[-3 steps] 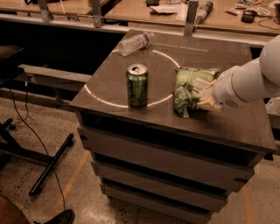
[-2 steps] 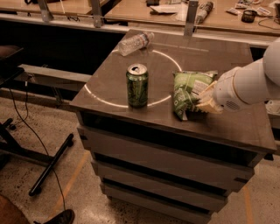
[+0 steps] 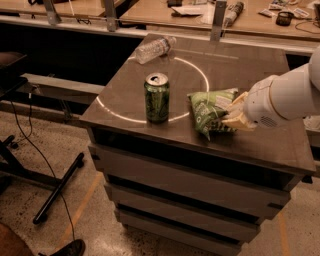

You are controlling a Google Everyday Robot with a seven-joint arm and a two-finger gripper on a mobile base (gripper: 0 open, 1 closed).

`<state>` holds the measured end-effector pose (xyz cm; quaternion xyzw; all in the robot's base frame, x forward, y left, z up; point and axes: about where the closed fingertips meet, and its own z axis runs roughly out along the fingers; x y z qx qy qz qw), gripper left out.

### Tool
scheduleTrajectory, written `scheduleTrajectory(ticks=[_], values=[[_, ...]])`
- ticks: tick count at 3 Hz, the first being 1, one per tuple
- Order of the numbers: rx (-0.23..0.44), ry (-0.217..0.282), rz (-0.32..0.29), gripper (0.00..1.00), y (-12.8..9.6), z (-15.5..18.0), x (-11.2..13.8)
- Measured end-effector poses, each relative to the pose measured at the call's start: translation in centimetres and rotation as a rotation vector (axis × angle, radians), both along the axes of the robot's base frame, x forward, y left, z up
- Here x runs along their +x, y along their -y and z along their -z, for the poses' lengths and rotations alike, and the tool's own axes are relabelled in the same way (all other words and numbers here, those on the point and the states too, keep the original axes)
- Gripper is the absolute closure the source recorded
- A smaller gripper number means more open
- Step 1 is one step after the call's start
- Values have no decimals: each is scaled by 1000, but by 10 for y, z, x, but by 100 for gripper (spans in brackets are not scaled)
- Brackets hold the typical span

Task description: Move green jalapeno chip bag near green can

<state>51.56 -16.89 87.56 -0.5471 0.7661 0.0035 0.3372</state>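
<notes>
My gripper is going to put down the green jalapeno chip bag. It will let go near the front edge, close beside the green can (image 3: 199, 111).
The green jalapeno chip bag (image 3: 209, 112) lies on the brown cabinet top (image 3: 240, 65), right of the middle. The green can (image 3: 157, 98) stands upright near the front edge, a short way left of the bag, with a gap between them. My gripper (image 3: 234, 112) comes in from the right on a white arm and its tan fingers are closed on the right end of the bag. The bag's right end is hidden by the fingers.
A clear plastic bottle (image 3: 154, 49) lies on its side at the back left of the cabinet top. A white ring (image 3: 197, 67) is marked on the top. A long table (image 3: 165, 12) with clutter stands behind. A chair base (image 3: 55, 192) and cable lie on the floor to the left.
The bag and my gripper have shifted slightly left toward the can. The can and the bottle have not moved.
</notes>
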Motion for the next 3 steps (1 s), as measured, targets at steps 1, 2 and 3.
scheduleTrajectory(ticks=[1,2,3], values=[[-7,-16,-26,100,-12,3,1],[-17,-38,-45,100,-24,8,5],[-20,-54,-62,100,-34,11,8]])
